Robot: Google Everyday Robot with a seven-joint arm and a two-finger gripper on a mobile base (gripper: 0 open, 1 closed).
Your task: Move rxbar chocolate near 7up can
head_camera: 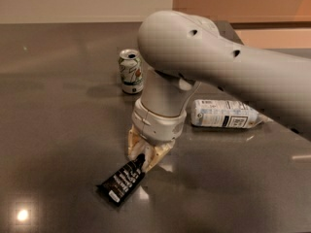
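My gripper has the rxbar chocolate to put down. It will let go of it on the table (148, 94) close by the foot of the 7up can, on the bottle's side.
The rxbar chocolate (121, 179) is a slim black wrapper with white lettering. It lies slanted on the grey table (53, 110) at the front, its small white label at the lower left end. My gripper (145, 158) hangs down at a tilt from the big white arm and is shut on the bar's upper right end. The 7up can (131, 71) stands upright behind the gripper, toward the back left, well apart from the bar.
A clear plastic bottle with a white label (224, 113) lies on its side to the right of the gripper. The white arm (218, 67) crosses the right half of the view and hides the table behind it.
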